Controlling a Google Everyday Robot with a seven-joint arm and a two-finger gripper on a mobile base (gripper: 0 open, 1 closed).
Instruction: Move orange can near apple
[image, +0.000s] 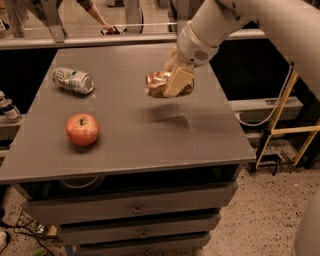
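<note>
Next, I release the orange can on the grey table (118, 125), against the apple's side facing the table's middle.
The orange can (159, 84) is a shiny, dented copper-orange can, held on its side in the air above the middle of the grey table (135, 135). My gripper (172, 82) is shut on the orange can, one pale finger across its front. The can's shadow falls on the table below it. The apple (82, 129), red with yellowish patches and a dark stem, sits on the table's front left, well to the left of the can and lower in the view.
A green-and-white silver can (73, 80) lies on its side at the table's back left. Drawers (135, 210) sit under the tabletop. A person's arm (97, 15) shows beyond the far edge. A yellow frame (282, 125) stands to the right.
</note>
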